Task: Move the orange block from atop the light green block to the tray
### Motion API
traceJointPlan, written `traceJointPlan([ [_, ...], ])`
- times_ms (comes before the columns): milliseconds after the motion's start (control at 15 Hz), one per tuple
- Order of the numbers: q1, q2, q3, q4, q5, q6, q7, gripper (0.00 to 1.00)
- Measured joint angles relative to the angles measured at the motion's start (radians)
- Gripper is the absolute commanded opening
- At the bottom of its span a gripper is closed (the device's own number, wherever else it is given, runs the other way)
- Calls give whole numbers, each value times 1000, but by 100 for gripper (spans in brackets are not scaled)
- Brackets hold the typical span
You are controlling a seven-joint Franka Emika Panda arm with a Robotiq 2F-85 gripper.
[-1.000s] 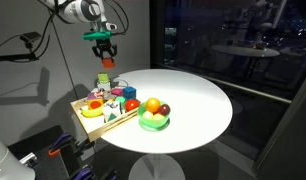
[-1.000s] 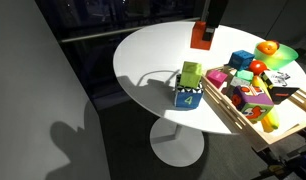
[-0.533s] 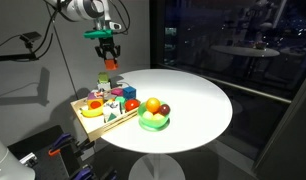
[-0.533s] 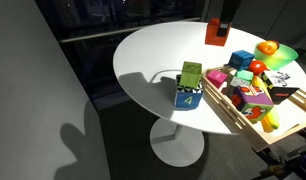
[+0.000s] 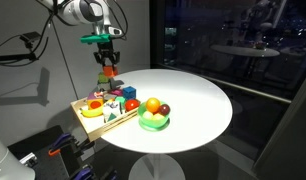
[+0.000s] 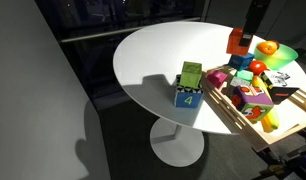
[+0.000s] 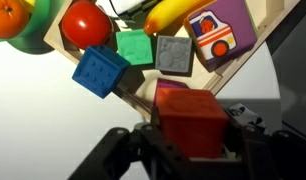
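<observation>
The orange block, now held over the tray's rim, will be let go by my gripper in the tray (image 5: 108, 99) (image 7: 153, 35), between the banana and the green block.
My gripper (image 7: 193, 138) is shut on the orange block (image 7: 193, 122) and holds it in the air over the near rim of the light-wood tray (image 7: 143, 98). In both exterior views the orange block (image 5: 108, 72) (image 6: 237, 41) hangs under the gripper (image 5: 107, 66) at the tray's (image 6: 233, 110) table-side edge. The light green block (image 6: 191, 74) stands bare on top of a blue numbered block (image 6: 188, 96) on the white table, well apart from the gripper.
The tray holds several toys: a blue block (image 7: 100, 72), a green block (image 7: 135, 46), a grey block (image 7: 175, 55), a red ball (image 7: 86, 22), a banana (image 7: 178, 12). A green bowl (image 5: 153, 120) with fruit sits beside the tray. The round table's edge (image 6: 143, 95) is close.
My gripper has carried the orange block away from the light green block toward the tray and a little lower. The stack on the table has not moved.
</observation>
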Motion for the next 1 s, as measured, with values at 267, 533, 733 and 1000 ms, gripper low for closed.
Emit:
traceJointPlan([
  [267,-20,-63,-19,-87,0,2,0,32],
  [533,-42,-127,-41,-172,0,13,0,32],
  [733,-56,-159,-56,-229,0,44,0,83],
  [1000,-67,-192,-74,-290,0,88,0,100],
])
